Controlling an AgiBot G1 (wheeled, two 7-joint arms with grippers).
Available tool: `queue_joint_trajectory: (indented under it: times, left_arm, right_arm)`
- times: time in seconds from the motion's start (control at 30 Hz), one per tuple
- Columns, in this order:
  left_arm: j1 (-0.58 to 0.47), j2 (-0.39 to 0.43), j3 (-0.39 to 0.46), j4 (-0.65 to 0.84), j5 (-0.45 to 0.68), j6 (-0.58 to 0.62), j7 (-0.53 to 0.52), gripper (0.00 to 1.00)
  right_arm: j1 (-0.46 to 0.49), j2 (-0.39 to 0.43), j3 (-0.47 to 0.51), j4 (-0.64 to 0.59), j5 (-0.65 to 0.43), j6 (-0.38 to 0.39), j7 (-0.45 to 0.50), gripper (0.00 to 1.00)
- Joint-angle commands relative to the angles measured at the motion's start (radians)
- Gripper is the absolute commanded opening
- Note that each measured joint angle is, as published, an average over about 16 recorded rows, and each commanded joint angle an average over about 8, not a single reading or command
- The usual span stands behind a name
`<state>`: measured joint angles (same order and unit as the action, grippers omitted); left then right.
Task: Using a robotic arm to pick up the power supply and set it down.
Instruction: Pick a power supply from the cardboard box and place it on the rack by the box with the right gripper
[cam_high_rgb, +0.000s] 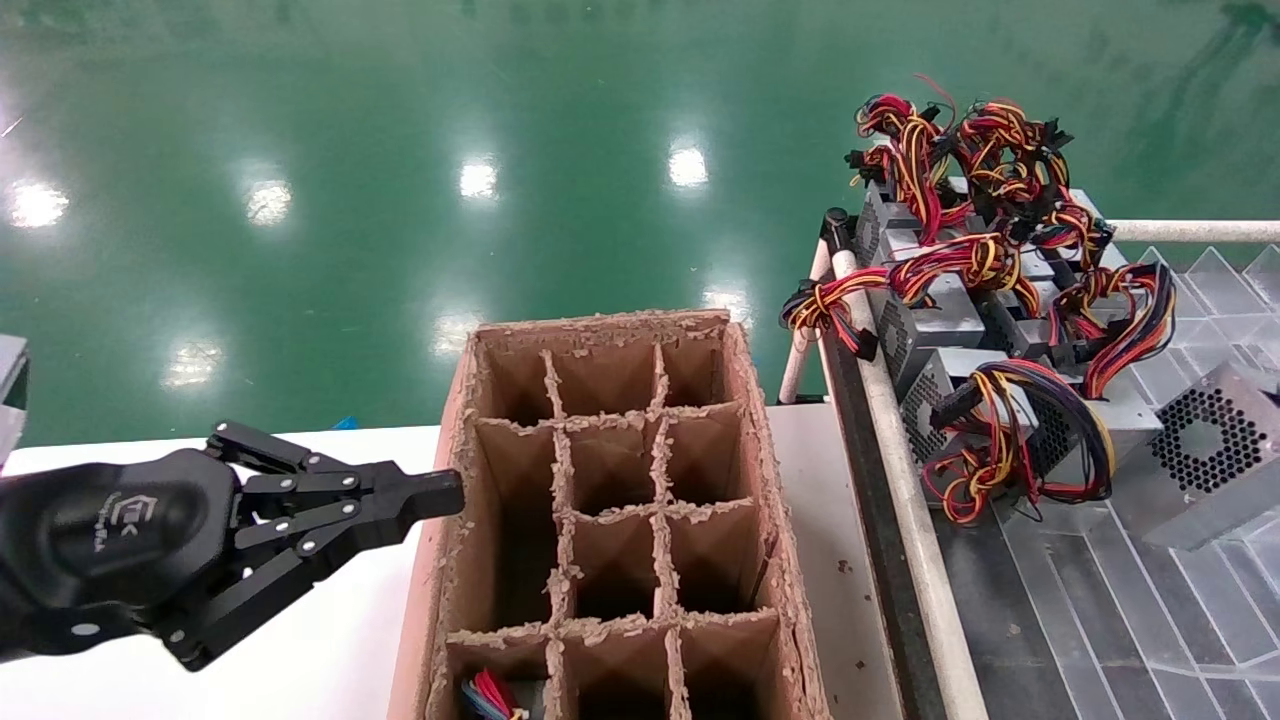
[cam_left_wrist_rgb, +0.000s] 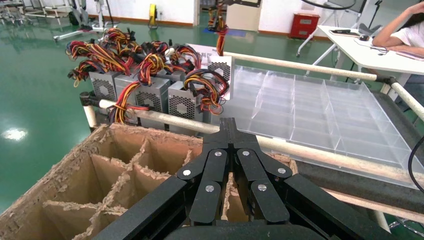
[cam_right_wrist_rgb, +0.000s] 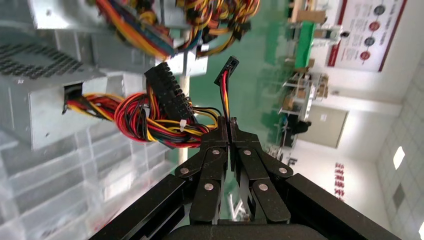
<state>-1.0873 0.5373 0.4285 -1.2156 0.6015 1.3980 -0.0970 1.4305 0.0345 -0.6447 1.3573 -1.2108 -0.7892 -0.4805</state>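
Observation:
My right gripper is holding the tilted power supply. It will release it on the clear tray, snug (cam_high_rgb: 1168, 456) against the power supplies that are packed there.
Several power supplies (cam_high_rgb: 940, 320), grey vented boxes with red, yellow and black wire bundles, stand packed on the rack at the right; the nearest (cam_high_rgb: 1040, 420) hangs in front of them. They also show in the left wrist view as a row (cam_left_wrist_rgb: 145, 95). My right gripper (cam_right_wrist_rgb: 228, 122) is out of the head view. It is shut on the nearest power supply (cam_right_wrist_rgb: 45, 110)'s wire bundle (cam_right_wrist_rgb: 150, 120). A thin wire with a small plug (cam_right_wrist_rgb: 230, 62) rises from its tips. My left gripper (cam_high_rgb: 450, 492) is shut and empty at the cardboard box's left wall.
The cardboard box (cam_high_rgb: 760, 450) has a grid of cells; coloured wires (cam_high_rgb: 490, 695) show in its near-left cell. A clear divided tray (cam_high_rgb: 1150, 600) covers the rack, with the nearest power supply, tilted, hanging over it by its wires from my right gripper. A white table (cam_high_rgb: 330, 640) carries the box.

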Motion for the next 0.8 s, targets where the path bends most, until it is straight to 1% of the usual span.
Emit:
queue_joint_trajectory:
  times: [0.03,0.43,0.6,0.77,0.8]
  left_arm:
    - [0.000,0.000,0.000,0.000,0.000,0.000,0.000,0.00]
    - [0.000,0.000,0.000,0.000,0.000,0.000,0.000,0.00]
    - [0.000,0.000,0.000,0.000,0.000,0.000,0.000,0.00]
    - [0.000,0.000,0.000,0.000,0.000,0.000,0.000,0.00]
    - [0.000,0.000,0.000,0.000,0.000,0.000,0.000,0.00]
  right_arm:
    - [-0.002,-0.010,-0.004,0.001,0.008,0.008,-0.009,0.00]
    - [-0.007,-0.137,-0.011,-0.001,-0.002,0.093,-0.056,0.00]
    - [-0.020,-0.188,-0.027,-0.003,-0.023,0.131,-0.045,0.00]
    - [-0.036,-0.215,-0.045,-0.003,-0.046,0.159,-0.015,0.00]
    - [-0.038,-0.217,-0.047,-0.003,-0.050,0.164,-0.009,0.12]
